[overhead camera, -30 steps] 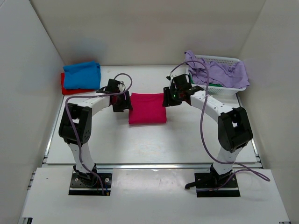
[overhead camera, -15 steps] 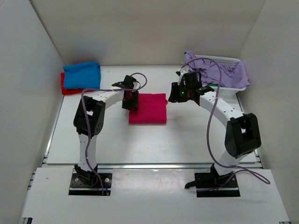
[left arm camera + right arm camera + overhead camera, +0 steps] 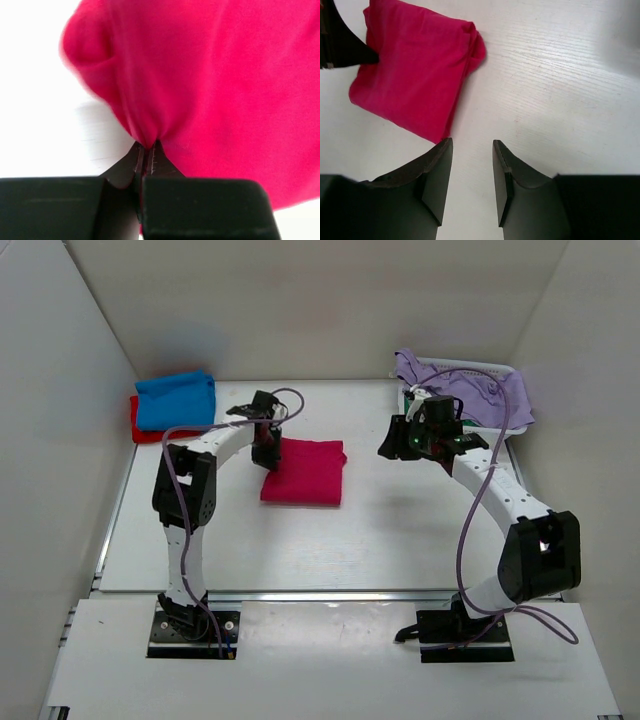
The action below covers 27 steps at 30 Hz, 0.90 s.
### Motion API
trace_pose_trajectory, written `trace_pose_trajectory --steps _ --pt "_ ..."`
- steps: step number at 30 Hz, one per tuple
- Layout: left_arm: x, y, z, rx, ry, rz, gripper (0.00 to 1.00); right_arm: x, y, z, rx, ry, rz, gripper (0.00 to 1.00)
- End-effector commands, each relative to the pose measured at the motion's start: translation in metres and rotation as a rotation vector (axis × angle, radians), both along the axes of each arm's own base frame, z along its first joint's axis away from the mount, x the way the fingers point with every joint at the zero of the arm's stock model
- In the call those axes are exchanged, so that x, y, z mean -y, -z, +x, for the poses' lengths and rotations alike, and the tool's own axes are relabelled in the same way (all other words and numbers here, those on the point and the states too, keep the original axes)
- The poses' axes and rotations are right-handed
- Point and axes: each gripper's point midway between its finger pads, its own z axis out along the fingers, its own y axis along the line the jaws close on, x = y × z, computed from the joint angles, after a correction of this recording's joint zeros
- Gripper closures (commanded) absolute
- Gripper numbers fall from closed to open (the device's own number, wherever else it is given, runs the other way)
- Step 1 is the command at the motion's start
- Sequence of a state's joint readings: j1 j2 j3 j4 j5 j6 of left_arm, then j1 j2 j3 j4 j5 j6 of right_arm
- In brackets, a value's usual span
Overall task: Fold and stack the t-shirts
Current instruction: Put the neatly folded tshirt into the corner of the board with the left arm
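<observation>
Next, my left gripper lets go of the crimson-pink t-shirt on top of the folded blue t-shirt (image 3: 177, 396) in the back corner.
A folded crimson-pink t-shirt (image 3: 304, 472) lies in the middle of the table. My left gripper (image 3: 266, 452) is shut on its left edge, and the cloth (image 3: 210, 80) bunches up between the closed jaws (image 3: 146, 146). My right gripper (image 3: 392, 445) hovers to the right of the shirt, apart from it, open with nothing between its fingers (image 3: 472, 142). The same shirt (image 3: 415, 80) shows at the upper left of the right wrist view. A folded blue t-shirt (image 3: 176, 400) rests on a folded red one (image 3: 148, 425) at the back left.
A white slatted basket (image 3: 478, 425) stands at the back right, draped with lilac cloth (image 3: 470, 390). White walls enclose the table on the left, back and right. The left arm's cable (image 3: 280, 400) loops above its wrist.
The left gripper has closed on the pink shirt's left edge and dragged it slightly left. The right gripper has drawn back to the right, away from the shirt.
</observation>
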<state>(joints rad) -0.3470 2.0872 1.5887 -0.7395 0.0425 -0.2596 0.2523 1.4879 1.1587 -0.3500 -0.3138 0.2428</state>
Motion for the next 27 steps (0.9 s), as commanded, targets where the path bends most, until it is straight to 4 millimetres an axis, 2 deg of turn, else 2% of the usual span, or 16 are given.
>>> trace_pose_trajectory --steps 1,3,6,7,9,10,11,13,15,16,18,19,23,26,27 --pt "-0.016 -0.069 0.037 0.149 0.017 -0.001 1.0 -0.002 -0.026 0.002 0.078 -0.017 0.048 0.64" --pt "-0.02 -0.084 0.049 0.182 0.051 0.038 1.0 -0.001 -0.03 0.002 0.094 -0.026 0.045 0.65" --pt "-0.035 -0.107 0.082 0.244 0.038 0.153 1.0 -0.002 -0.033 0.002 0.089 -0.03 0.059 0.65" --pt "-0.041 -0.105 0.087 0.235 0.019 0.167 1.0 -0.001 -0.036 0.003 0.097 -0.037 0.057 0.65" --pt "-0.053 -0.112 0.107 0.247 -0.017 0.174 1.0 -0.006 -0.044 0.004 0.109 -0.049 0.065 0.65" --pt "-0.059 -0.114 0.108 0.234 -0.029 0.183 1.0 -0.008 -0.045 0.002 0.108 -0.058 0.062 0.66" --pt "-0.06 -0.124 0.12 0.275 -0.037 0.192 1.0 -0.008 -0.05 0.001 0.115 -0.059 0.056 0.66" --pt "-0.077 -0.129 0.131 0.311 -0.079 0.209 1.0 -0.009 -0.05 0.001 0.114 -0.062 0.052 0.66" --pt "-0.092 -0.139 0.145 0.354 -0.117 0.224 1.0 -0.008 -0.059 0.0 0.129 -0.062 0.063 0.66" --pt "-0.107 -0.139 0.149 0.358 -0.144 0.222 1.0 -0.009 -0.063 0.0 0.135 -0.064 0.072 0.67" --pt "-0.117 -0.147 0.155 0.382 -0.168 0.22 1.0 -0.006 -0.069 0.002 0.152 -0.059 0.081 0.67" --pt "-0.129 -0.144 0.158 0.378 -0.186 0.237 1.0 -0.007 -0.065 0.002 0.14 -0.06 0.082 0.67" --pt "-0.147 -0.165 0.171 0.455 -0.211 0.291 1.0 -0.01 -0.071 0.002 0.148 -0.063 0.109 0.68" --pt "-0.158 -0.189 0.18 0.532 -0.235 0.314 1.0 -0.011 -0.068 0.003 0.134 -0.06 0.124 0.68" --pt "-0.156 -0.2 0.183 0.569 -0.239 0.312 1.0 -0.016 -0.07 0.002 0.138 -0.072 0.133 0.68"
